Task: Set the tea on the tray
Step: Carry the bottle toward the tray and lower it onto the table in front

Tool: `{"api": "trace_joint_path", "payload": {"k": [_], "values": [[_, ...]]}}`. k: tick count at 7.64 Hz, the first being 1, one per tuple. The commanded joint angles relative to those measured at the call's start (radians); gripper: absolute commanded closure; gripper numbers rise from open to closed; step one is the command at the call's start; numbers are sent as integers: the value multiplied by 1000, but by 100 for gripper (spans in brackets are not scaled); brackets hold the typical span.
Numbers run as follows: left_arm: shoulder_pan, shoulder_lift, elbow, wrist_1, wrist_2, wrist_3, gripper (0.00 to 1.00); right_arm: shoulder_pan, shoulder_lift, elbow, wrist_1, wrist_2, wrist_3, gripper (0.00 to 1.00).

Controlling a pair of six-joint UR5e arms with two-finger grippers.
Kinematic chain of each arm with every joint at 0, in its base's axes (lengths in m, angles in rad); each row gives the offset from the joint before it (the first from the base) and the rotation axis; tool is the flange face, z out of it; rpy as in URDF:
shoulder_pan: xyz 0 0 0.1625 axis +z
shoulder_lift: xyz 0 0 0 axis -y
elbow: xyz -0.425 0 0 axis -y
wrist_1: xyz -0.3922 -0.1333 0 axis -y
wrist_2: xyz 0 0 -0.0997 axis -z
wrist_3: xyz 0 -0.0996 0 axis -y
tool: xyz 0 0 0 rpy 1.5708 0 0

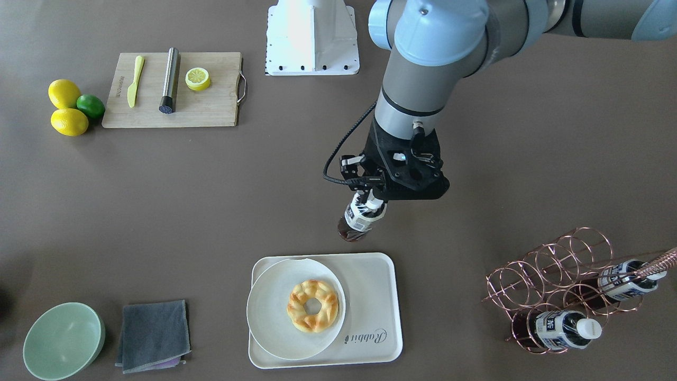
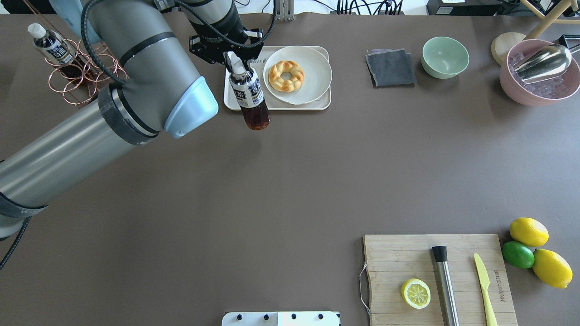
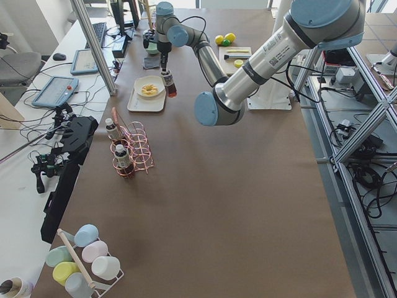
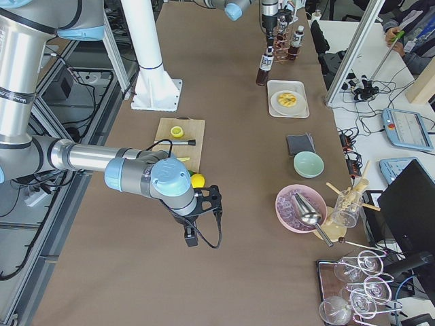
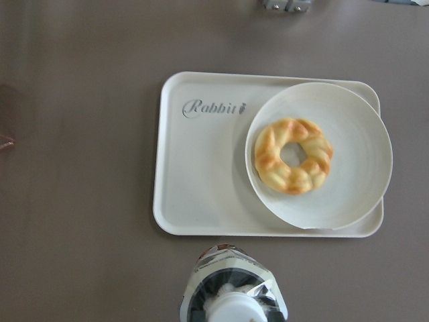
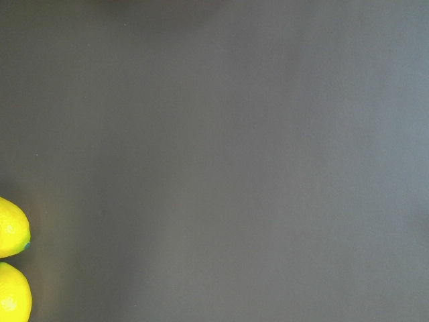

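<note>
Next, my left gripper releases the tea bottle on the bare table [image 1: 322, 158], short of the tray, near the white base.
My left gripper [image 1: 372, 202] is shut on the white cap of a tea bottle [image 1: 358, 220] and holds it upright in the air. The bottle [image 2: 250, 98] hangs just off the robot-side edge of the cream tray [image 1: 373, 296], not over it. In the left wrist view the bottle [image 5: 232, 290] is below the tray's [image 5: 201, 176] long rim. Two more tea bottles [image 1: 564, 329] [image 1: 627, 281] lie in a copper wire rack [image 1: 550, 263]. My right gripper [image 4: 192, 239] shows only in the exterior right view, low over the table near the lemons; I cannot tell if it is open.
A round white plate [image 1: 270, 307] with a ring pastry [image 1: 312, 306] fills the tray's half away from the "Rabbit" lettering. A grey cloth [image 1: 153, 334] and a green bowl [image 1: 63, 339] lie beside the tray. A cutting board [image 2: 435, 276], lemons and a lime [image 2: 518, 254] are near the right arm.
</note>
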Motion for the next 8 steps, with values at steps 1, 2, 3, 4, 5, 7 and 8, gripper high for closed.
{"api": "trace_joint_path", "payload": {"k": [1,2,3,4,5,7,8], "values": [[129,113,-205,8,13,-173,100,-1,1,-4,0,4,1,0],[171,163,-258,8,55,-185,100,-1,1,-5,0,4,1,0],[212,159,-260,18,104,-190,100,-1,1,-4,0,4,1,0],[214,117,-278,88,103,-195,100,-1,3,-4,0,4,1,0],[217,80,-310,182,108,-196,100,-1,3,-4,0,4,1,0],[312,84,-371,251,285,-196,100,-1,3,-1,0,4,0,0],[321,84,-382,252,304,-196,100,-1,4,-1,0,4,0,0]]}}
